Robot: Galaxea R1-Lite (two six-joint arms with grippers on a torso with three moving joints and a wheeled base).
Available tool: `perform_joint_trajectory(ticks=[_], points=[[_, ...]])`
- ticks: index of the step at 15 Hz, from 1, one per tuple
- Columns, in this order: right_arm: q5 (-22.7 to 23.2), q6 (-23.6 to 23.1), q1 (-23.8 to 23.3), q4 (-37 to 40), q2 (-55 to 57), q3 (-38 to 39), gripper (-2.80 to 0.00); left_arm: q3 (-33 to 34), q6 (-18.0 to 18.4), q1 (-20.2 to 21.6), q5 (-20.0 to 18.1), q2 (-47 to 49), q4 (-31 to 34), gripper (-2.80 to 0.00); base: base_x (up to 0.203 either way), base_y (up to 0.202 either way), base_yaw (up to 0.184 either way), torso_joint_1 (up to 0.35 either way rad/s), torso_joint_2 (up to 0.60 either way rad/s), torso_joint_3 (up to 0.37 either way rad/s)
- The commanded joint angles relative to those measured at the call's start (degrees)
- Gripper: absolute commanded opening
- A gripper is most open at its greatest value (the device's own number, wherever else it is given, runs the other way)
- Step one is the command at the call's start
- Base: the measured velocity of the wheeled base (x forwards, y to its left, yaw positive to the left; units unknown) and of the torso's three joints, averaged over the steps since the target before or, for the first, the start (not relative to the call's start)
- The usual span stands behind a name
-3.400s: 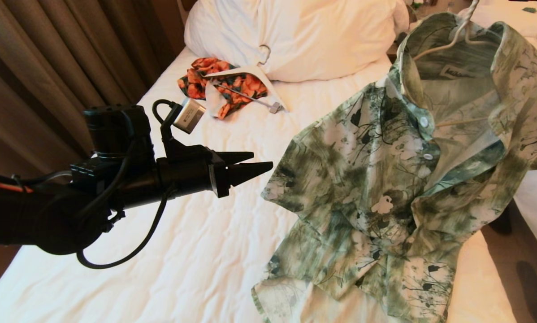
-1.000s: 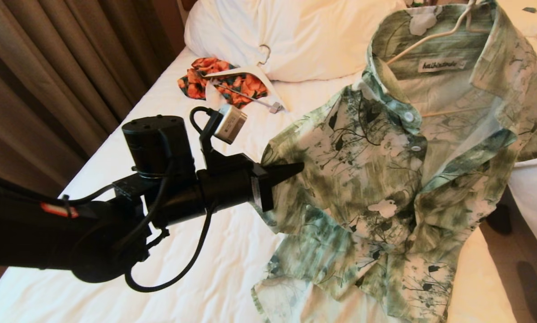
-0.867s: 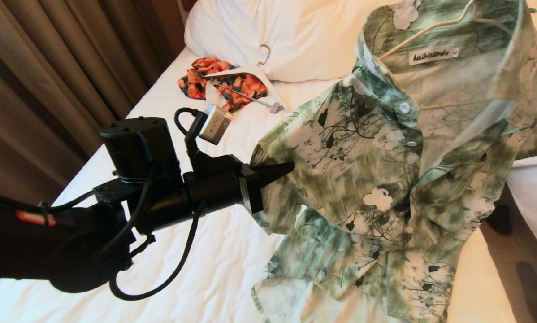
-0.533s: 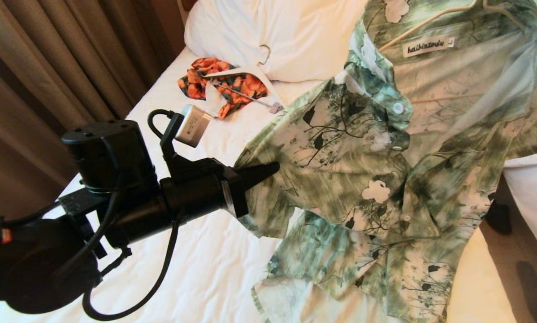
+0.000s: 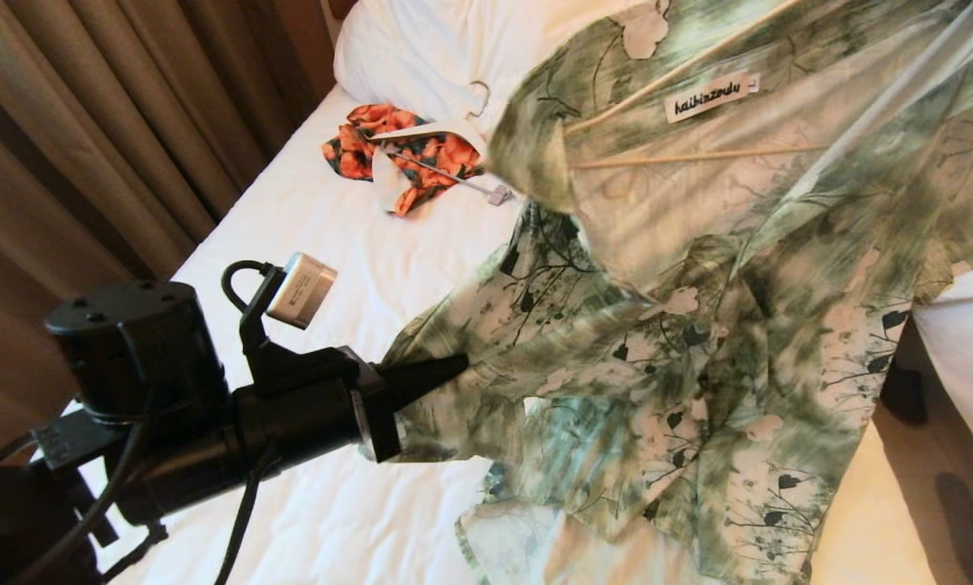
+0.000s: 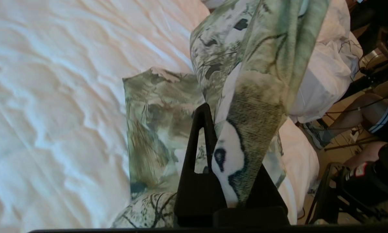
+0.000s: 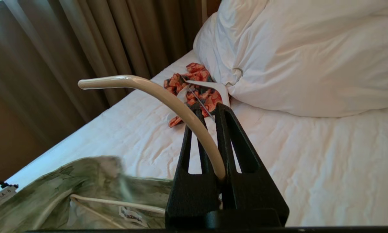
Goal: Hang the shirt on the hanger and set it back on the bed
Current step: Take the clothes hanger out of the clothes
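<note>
The shirt's sleeve, now held out sideways over the bed, will be let go by my left gripper on the shirt's own lower folds (image 5: 582,418) (image 6: 161,114) lying on the white bed.
The green-and-white flower-print shirt (image 5: 698,325) hangs over the bed (image 5: 356,244), its neck spread wide on the thin cream hanger (image 5: 698,154). My left gripper (image 5: 446,370) is shut on the edge of the shirt's left sleeve and holds it out sideways. In the left wrist view the sleeve cloth (image 6: 255,113) runs between the fingers of the left gripper (image 6: 224,129) and hides one of them. My right gripper (image 7: 210,108) is out of the head view. In its wrist view it is shut on the hanger's hook (image 7: 168,97), above the shirt's collar (image 7: 84,181).
A big white pillow (image 5: 421,49) lies at the head of the bed. In front of it are an orange-and-black garment (image 5: 421,150) and a broad white hanger (image 5: 446,130). Brown curtains (image 5: 88,122) stand on the left, a second bed (image 5: 957,325) on the right.
My left gripper shut on the sleeve, then drew it back and to the left. The shirt and hanger swung left and rose, and the neck opening spread wider.
</note>
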Motion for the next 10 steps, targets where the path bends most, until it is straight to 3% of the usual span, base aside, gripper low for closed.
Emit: perform_joint_trajectory(ticks=[1, 4, 7, 10], points=[[0.1, 0.0, 0.0, 0.0, -0.7, 0.0, -2.80, 2.2, -0.1, 0.0, -0.1, -1.4, -0.2, -2.80, 0.000, 0.000, 0.000, 0.000, 0.00, 0.000], [-0.2, 0.0, 0.0, 0.0, -1.3, 0.0, -2.80, 6.0, 0.2, -1.8, 0.6, -0.3, 0.2, -2.80, 0.000, 0.000, 0.000, 0.000, 0.00, 0.000], [-0.1, 1.9, 0.4, 0.5, -1.8, 0.1, -2.80, 3.9, 0.4, -6.3, 9.5, 0.9, 1.3, -2.80, 0.000, 0.000, 0.000, 0.000, 0.00, 0.000], [-0.1, 4.5, 0.9, 0.5, -2.2, 0.4, -2.80, -4.6, 1.4, -11.8, 15.5, 1.1, 9.5, -2.80, 0.000, 0.000, 0.000, 0.000, 0.00, 0.000]])
